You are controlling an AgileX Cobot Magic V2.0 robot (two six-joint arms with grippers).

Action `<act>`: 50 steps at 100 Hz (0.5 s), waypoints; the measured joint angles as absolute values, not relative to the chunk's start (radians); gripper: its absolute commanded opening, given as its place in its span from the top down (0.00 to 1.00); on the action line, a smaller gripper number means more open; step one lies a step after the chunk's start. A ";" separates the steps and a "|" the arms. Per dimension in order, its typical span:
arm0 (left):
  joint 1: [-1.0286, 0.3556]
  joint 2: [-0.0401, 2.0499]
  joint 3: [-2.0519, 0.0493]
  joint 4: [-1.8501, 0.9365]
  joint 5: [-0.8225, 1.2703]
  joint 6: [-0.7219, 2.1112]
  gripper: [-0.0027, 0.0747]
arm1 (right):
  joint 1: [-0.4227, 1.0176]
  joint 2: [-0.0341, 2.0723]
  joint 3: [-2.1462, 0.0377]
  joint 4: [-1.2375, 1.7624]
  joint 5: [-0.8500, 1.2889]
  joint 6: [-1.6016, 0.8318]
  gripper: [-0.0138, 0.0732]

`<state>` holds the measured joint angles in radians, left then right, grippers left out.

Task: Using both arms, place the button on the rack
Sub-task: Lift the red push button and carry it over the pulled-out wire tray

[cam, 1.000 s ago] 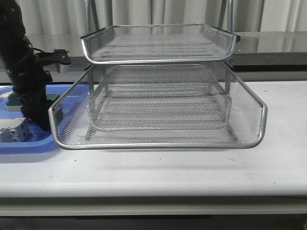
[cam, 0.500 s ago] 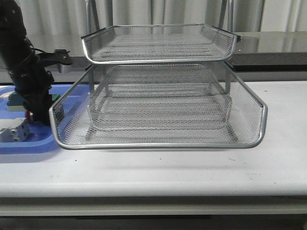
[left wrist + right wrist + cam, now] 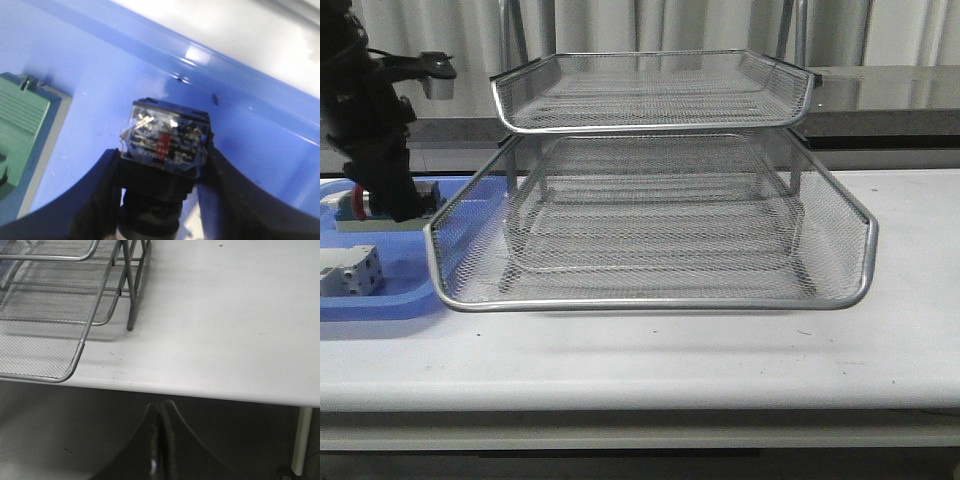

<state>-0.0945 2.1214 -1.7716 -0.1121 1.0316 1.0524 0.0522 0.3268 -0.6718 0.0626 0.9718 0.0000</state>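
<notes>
Next, I let go of the button with my left gripper on the middle of the silver rack's lower mesh shelf (image 3: 655,217).
The button (image 3: 165,140) shows its blue-black block body and black collar between my left gripper's (image 3: 162,156) fingers, which are shut on it. It hangs above the blue tray. In the front view the left gripper (image 3: 378,205) is at the far left, and the button's red head (image 3: 358,203) peeks out beside it. The silver wire-mesh rack (image 3: 650,300) stands mid-table, to the right of that gripper. My right gripper (image 3: 161,412) is shut and empty, below the table's front edge, near the rack's corner (image 3: 75,362). It is out of the front view.
The flat blue tray (image 3: 390,300) lies left of the rack and holds a white terminal block (image 3: 348,272) and a green block part (image 3: 20,125). The tray's raised wall (image 3: 240,80) runs just past the held button. A table leg (image 3: 300,445) stands at the right.
My left arm has risen and drawn back to the left, lifting the button up off the blue tray. The rack has not moved.
</notes>
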 measured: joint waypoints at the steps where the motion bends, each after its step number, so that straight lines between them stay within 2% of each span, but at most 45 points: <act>1: -0.095 2.119 -1.772 -0.112 1.040 1.052 0.99 | 0.052 0.327 -0.672 0.063 0.972 0.000 0.92; 28: -0.095 2.025 -1.780 -0.112 1.208 1.028 0.99 | 0.052 0.327 -0.672 0.063 0.972 0.000 0.92; 50: -0.095 1.953 -1.783 -0.116 1.227 0.955 0.99 | 0.052 0.327 -0.672 0.063 0.972 0.000 0.92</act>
<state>-0.0945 1.9526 -1.7828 -0.1160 1.2268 0.9548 0.0522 0.3268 -0.6718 0.0626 0.9718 0.0000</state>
